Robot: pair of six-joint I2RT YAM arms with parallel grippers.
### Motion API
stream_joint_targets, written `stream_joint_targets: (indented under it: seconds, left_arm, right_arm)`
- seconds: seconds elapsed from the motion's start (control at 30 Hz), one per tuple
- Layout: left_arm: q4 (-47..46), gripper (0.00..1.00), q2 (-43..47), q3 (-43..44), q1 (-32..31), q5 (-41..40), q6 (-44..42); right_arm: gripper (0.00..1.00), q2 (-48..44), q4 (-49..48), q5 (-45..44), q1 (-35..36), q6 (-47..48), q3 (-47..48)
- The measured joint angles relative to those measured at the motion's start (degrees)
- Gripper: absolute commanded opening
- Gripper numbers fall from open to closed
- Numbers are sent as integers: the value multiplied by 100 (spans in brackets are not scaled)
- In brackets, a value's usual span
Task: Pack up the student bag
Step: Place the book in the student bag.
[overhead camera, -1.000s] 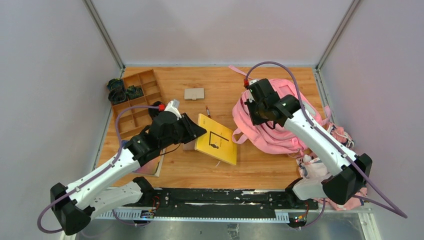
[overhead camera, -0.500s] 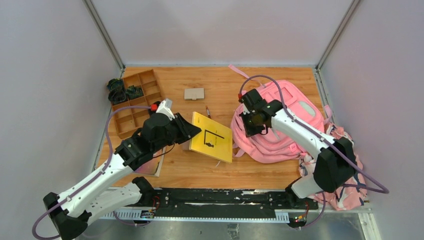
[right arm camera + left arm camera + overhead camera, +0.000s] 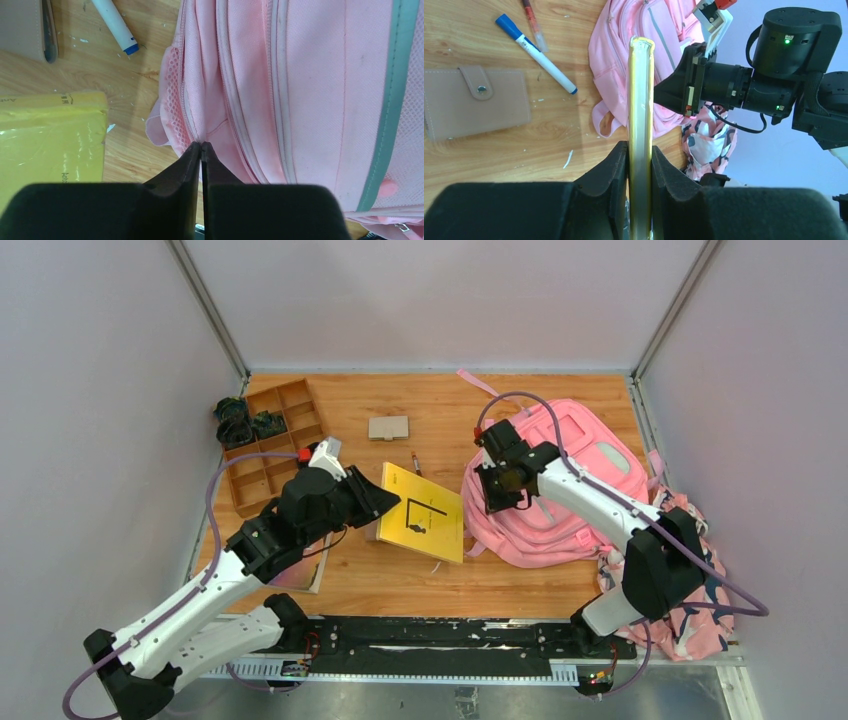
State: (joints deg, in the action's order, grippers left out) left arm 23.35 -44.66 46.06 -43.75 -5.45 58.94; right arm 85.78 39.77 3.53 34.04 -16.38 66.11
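Next, I open my right gripper, take the opening's upper fold (image 3: 197, 102) and lift it before the book slides in, because the bag's opening lies flat beside the yellow book.
The student bag (image 3: 580, 475) is a large pink backpack lying at the right of the table. It also shows in the right wrist view (image 3: 310, 85) and the left wrist view (image 3: 634, 30). My right gripper (image 3: 488, 502) is at the bag's left edge. Its fingers are shut, and their tips (image 3: 201, 146) pinch a fold of pink fabric beside the zipper. My left gripper (image 3: 383, 502) is shut on a yellow book (image 3: 427, 523) and holds it on edge (image 3: 640, 125), tilted, with its far end toward the bag.
A tan wallet (image 3: 388, 427), a blue-capped marker (image 3: 536, 56) and a pen (image 3: 416, 463) lie behind the book. A wooden divider tray (image 3: 268, 443) stands at the back left. A pink-white-navy cloth bundle (image 3: 690, 585) lies at the right front. Another book (image 3: 300, 575) lies under the left arm.
My right gripper moved slightly left and toward the front at the bag's left edge and stays shut there. My left arm shifted the yellow book slightly left and tilted it up more.
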Motion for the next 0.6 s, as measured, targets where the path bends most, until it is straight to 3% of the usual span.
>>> stream_joint_targets:
  seconds: [0.07,0.13,0.2,0.3,0.4,0.53,0.6]
  left_arm:
    - [0,0,2,0,0,2,0]
    - [0,0,2,0,0,7,0]
    - [0,0,0,0,0,11,0]
    - [0,0,0,0,0,22,0]
    - [-2,0,-7,0,0,31,0]
    - [-9,0,-39,0,0,48,2]
    - [-9,0,-66,0,0,59,2]
  right_arm:
    - [11,0,-61,22,-2,-13,-55]
    - [27,0,-111,48,-4,-22,-103]
    - [37,11,-129,61,-4,-15,-120]
    - [39,63,-162,61,-7,-9,-138]
    - [34,146,-179,63,-7,-9,-151]
    - [1,236,-243,52,-7,-33,-188]
    - [0,236,-247,31,-7,-13,-195]
